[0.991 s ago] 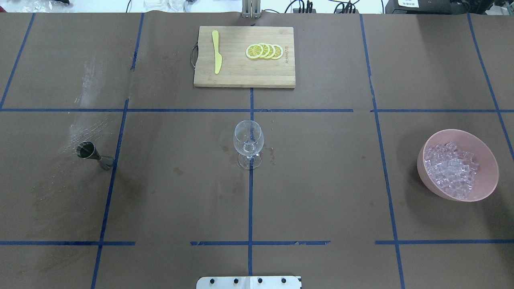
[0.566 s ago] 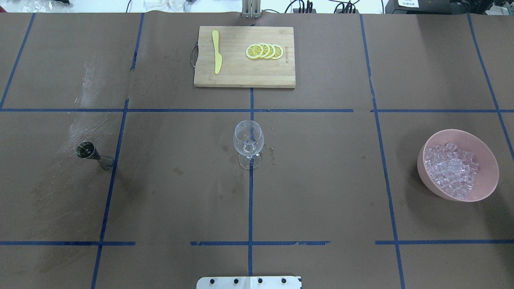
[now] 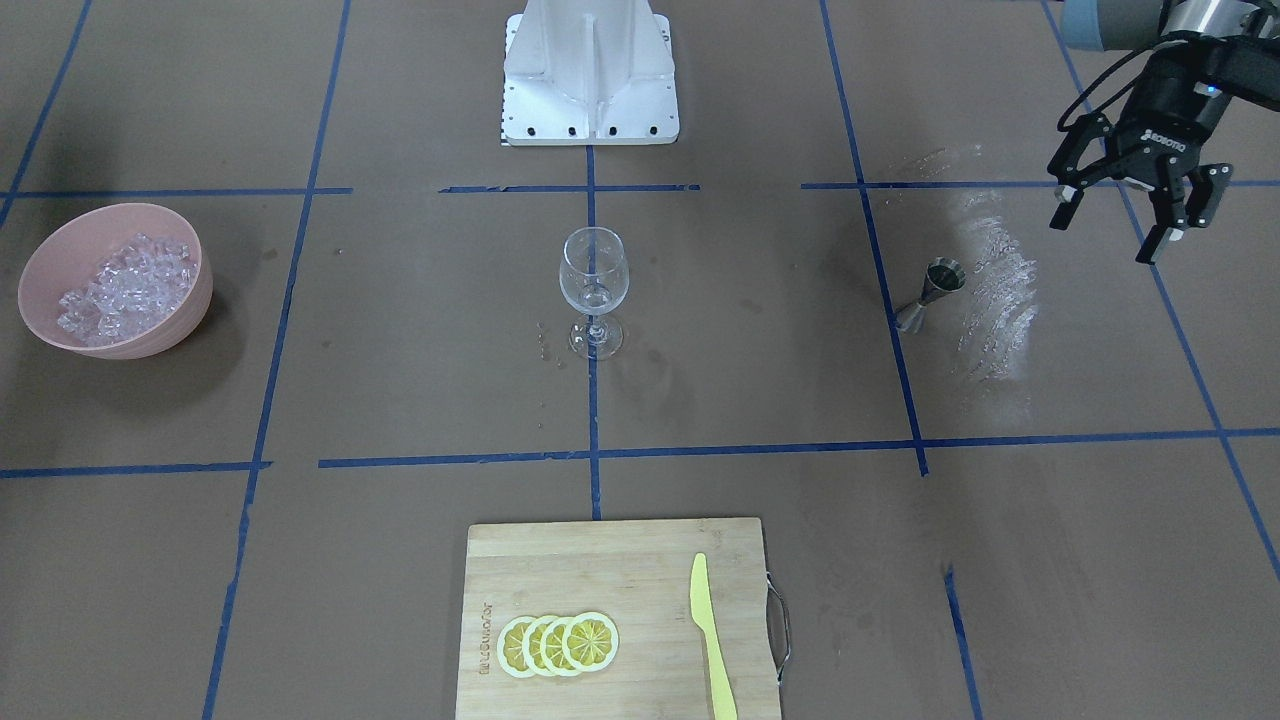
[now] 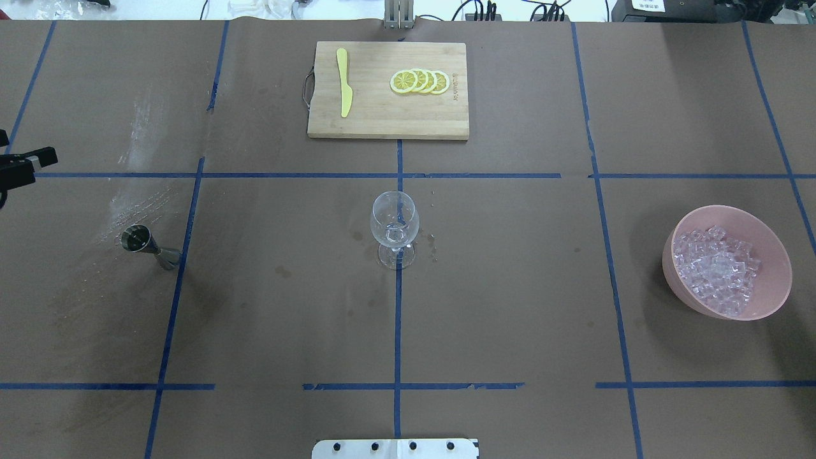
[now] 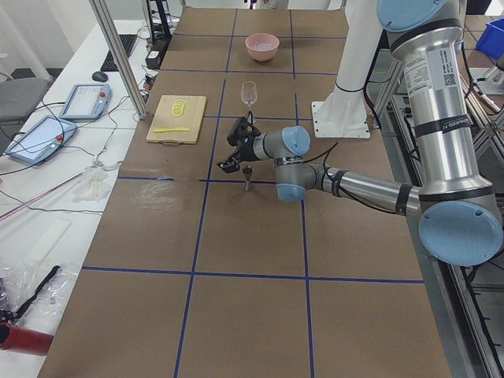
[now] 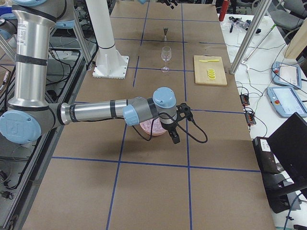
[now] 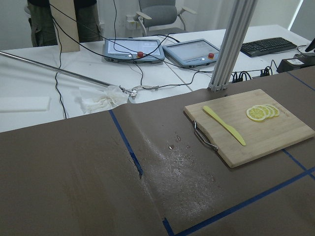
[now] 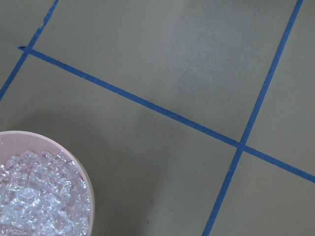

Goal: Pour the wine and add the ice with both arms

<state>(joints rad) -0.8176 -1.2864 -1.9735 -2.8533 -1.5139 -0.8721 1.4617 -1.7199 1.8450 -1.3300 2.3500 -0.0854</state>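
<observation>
I move my left gripper to the small steel jigger next and close it on the jigger's narrow middle [image 3: 924, 301], just below its upper cup.
A clear wine glass [image 4: 394, 220] stands upright at the table's centre, also in the front view [image 3: 594, 275]. I cannot make out wine in it. A small steel jigger [image 4: 143, 245] stands on the left. A pink bowl [image 4: 774, 280] on the right holds heaped ice [image 4: 717, 268]. My left gripper [image 3: 1105, 238] hovers open and empty, out beyond the jigger [image 3: 935, 290]; one of its fingers [image 4: 32, 158] shows at the overhead view's left edge. My right gripper [image 6: 175, 127] shows only in the right side view, over the bowl's outer side; it is open.
A bamboo cutting board [image 4: 382, 124] at the far middle carries a yellow knife [image 4: 345, 83] and lemon slices [image 4: 421, 81]. A wet, whitish smear [image 3: 1000, 290] marks the brown paper near the jigger. The white pedestal base [image 3: 590, 75] stands at the robot's edge.
A finger of my left gripper has come into the overhead view at its left edge. The glass, jigger and bowl have not moved.
</observation>
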